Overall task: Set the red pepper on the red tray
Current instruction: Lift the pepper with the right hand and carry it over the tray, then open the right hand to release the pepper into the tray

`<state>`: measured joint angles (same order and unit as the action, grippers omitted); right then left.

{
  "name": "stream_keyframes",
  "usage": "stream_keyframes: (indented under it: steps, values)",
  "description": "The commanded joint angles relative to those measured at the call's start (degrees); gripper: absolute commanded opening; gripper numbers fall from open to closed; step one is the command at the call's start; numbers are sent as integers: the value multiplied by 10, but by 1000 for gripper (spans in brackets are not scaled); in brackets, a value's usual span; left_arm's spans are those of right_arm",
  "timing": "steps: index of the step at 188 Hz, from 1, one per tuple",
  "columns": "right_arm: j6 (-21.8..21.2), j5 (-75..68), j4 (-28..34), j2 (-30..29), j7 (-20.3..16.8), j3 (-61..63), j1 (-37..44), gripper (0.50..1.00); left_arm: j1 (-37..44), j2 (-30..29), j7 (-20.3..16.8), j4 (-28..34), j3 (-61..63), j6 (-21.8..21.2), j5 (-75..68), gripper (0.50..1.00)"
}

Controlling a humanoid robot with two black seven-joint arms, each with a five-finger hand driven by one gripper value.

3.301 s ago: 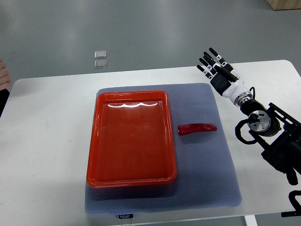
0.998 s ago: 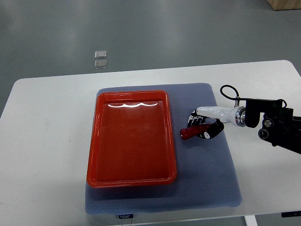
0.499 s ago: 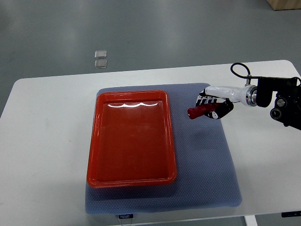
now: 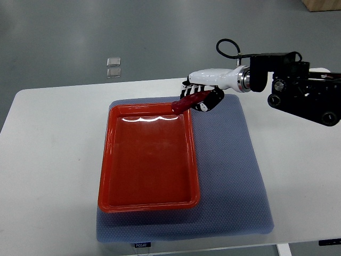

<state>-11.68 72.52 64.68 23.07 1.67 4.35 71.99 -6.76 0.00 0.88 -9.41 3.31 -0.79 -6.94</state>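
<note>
The red pepper will come to rest where I release it with my right gripper, in the middle of the red tray (image 4: pixel 147 150), slightly toward the tray's far rim.
The red tray (image 4: pixel 114 160) lies on a grey-blue mat (image 4: pixel 234 170) in the middle of the white table, with nothing in it. My right hand (image 4: pixel 201 96) comes in from the right and hangs in the air over the tray's far right corner. Its fingers are curled around the red pepper (image 4: pixel 185 103), whose free end points left and down over the tray's far rim. The left arm does not show.
The white table (image 4: pixel 53 160) stretches to both sides of the mat. Two small clear squares (image 4: pixel 113 66) lie on the grey floor beyond the table's far edge. My right forearm and its black joint housing (image 4: pixel 301 90) hang over the table's far right corner.
My right hand closed on the pepper on the mat, lifted it, and has carried it up and left from beside the tray to above the tray's far right corner.
</note>
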Motion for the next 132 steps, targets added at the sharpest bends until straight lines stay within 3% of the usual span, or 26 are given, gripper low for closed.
stream_keyframes:
  steps: [1, 71, 132]
  values:
    - [3, 0, -38, -60, 0, -13, 8, 500, 0, 0, 0, 0, -1, 0, 0, 1000]
    - [19, 2, -122, -206, 3, -40, -20, 500, 0, 0, -2, 0, -1, 0, 0, 1000]
    - [42, 3, -146, -231, 4, -42, -67, 500, 0, 0, -3, -1, -1, 0, 0, 1000]
